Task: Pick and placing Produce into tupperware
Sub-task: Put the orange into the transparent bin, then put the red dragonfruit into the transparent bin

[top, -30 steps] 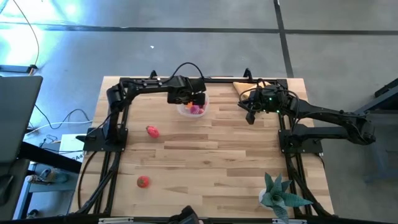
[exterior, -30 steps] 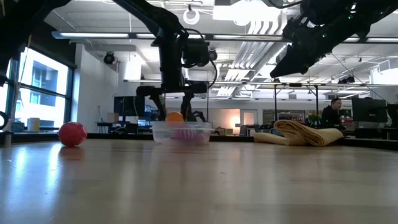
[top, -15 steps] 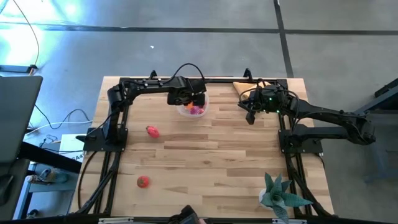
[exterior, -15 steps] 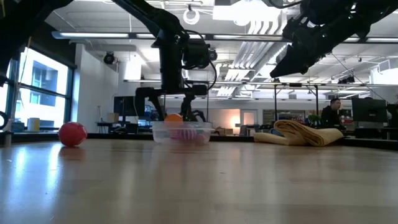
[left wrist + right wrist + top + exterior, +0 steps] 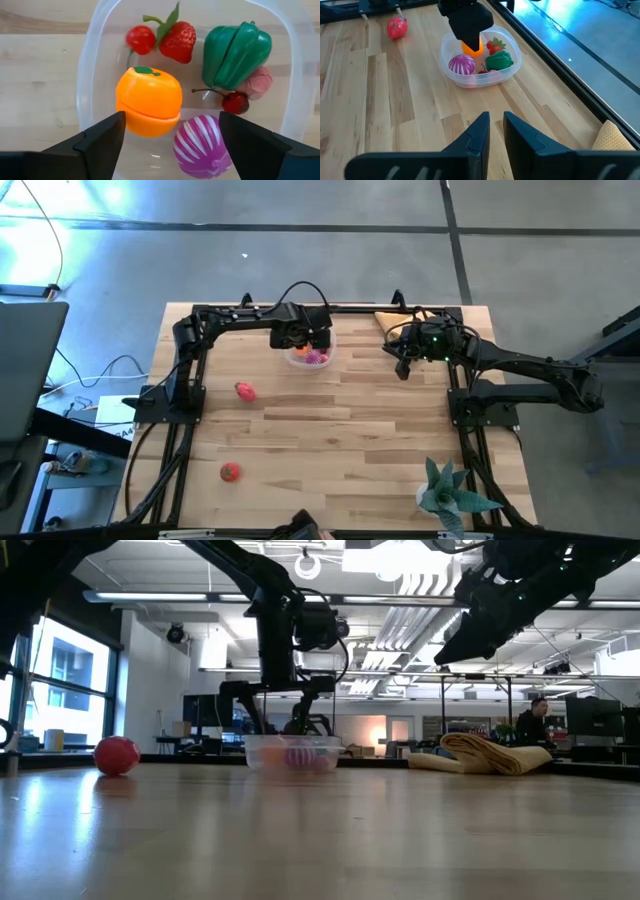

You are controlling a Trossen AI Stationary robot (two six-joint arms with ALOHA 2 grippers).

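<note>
The red piece lying nearer to the clear tupperware is next, and my left gripper needs to close on its rounded middle (image 5: 246, 392).
The clear tupperware (image 5: 309, 357) stands at the table's far middle. It holds an orange (image 5: 149, 102), a strawberry (image 5: 177, 41), a green pepper (image 5: 236, 54), a magenta striped piece (image 5: 202, 151), cherries and a pink piece. My left gripper (image 5: 170, 145) hovers open just above it (image 5: 305, 340), with the orange lying below and between its fingers. Two red pieces lie on the table, one to the container's near left (image 5: 244, 391) and one farther toward the near edge (image 5: 230, 472). My right gripper (image 5: 403, 368) hangs shut and empty above the table, to the right of the container (image 5: 480, 62).
A folded tan cloth (image 5: 395, 320) lies at the far right corner. A teal spiky plant (image 5: 450, 492) stands at the near right. The arms' dark frames run along the left, far and right edges. Bare wood spreads across the table's middle.
The orange, which showed above the container's rim between my left gripper's fingers, has dropped down into the tupperware and now lies among the other pieces. My left gripper stays over the container.
</note>
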